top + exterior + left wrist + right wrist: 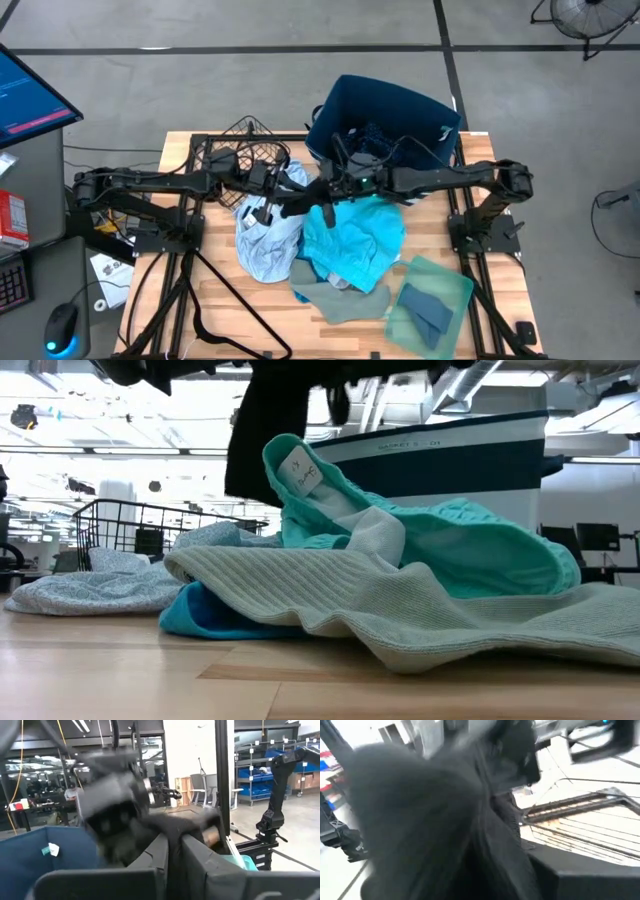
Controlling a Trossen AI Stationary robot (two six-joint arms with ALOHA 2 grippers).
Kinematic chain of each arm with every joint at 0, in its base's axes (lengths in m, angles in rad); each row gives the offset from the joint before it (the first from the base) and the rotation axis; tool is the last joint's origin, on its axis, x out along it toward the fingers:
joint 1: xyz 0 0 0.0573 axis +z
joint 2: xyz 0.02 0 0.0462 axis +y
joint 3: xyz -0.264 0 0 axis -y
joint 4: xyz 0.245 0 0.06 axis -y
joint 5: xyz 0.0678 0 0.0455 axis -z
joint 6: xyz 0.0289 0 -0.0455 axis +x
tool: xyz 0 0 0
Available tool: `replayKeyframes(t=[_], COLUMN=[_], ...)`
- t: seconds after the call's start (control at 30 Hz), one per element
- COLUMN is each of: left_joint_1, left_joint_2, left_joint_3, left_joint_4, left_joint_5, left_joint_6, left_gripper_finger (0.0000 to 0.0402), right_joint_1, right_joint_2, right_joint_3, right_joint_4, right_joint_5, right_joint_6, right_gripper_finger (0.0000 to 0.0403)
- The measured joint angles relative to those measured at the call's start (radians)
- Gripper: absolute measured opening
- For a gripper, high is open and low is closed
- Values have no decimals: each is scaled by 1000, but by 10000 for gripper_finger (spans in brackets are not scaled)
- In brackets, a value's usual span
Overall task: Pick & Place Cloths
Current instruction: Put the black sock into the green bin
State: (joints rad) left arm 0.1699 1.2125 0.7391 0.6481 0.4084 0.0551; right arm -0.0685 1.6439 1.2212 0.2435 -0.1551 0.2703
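Note:
Next, my right gripper releases the black cloth on the grey piece in the green tray (424, 304).
A small black cloth (298, 203) hangs in the air between my two grippers above the table's middle. In the low view it (265, 440) drops from the top, clear of the pile. My left gripper (268, 195) is shut on it from the left, and my right gripper (325, 190) is shut on it from the right. Below them on the wood lie a turquoise cloth (355, 235), a pale blue-white cloth (265, 240) and a grey ribbed cloth (335, 300). My left gripper pinches a bunched fold of the black cloth (172, 845) between its two fingers (150, 862), which reach roughly level from the table's left. The cloth runs on toward the other gripper, lifted clear of the table. My right gripper is shut on the black cloth (485, 835) from the table's right, about level. The cloth covers much of its wrist view and hides the place of contact, but one finger shows at the lower right. Which part it has I cannot tell.
A navy fabric bin (385, 115) stands at the far edge, right of centre, with a black wire basket (245, 150) to its left. A translucent green tray (450, 285) at the near right holds a grey piece (425, 310). Bare wood shows at the near left.

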Motion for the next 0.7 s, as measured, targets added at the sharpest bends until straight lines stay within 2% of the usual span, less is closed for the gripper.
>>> replayKeyframes(t=[0.3,0.43,0.57,0.7], left_joint_1=[0,0,0,0], left_joint_2=[0,0,0,0], left_joint_3=[0,0,0,0], left_joint_4=[-153,-152,-153,-154], left_joint_5=[10,10,10,10], left_joint_6=[-11,-11,-57,-75], left_gripper_finger=[124,152,162,163], right_joint_1=[13,49,139,290], right_joint_2=[-290,-411,-517,-560], right_joint_3=[2,1,1,1], right_joint_4=[-450,-617,-744,-848], right_joint_5=[189,233,235,234], right_joint_6=[-1,91,248,411], right_gripper_finger=[2,1,1,1])
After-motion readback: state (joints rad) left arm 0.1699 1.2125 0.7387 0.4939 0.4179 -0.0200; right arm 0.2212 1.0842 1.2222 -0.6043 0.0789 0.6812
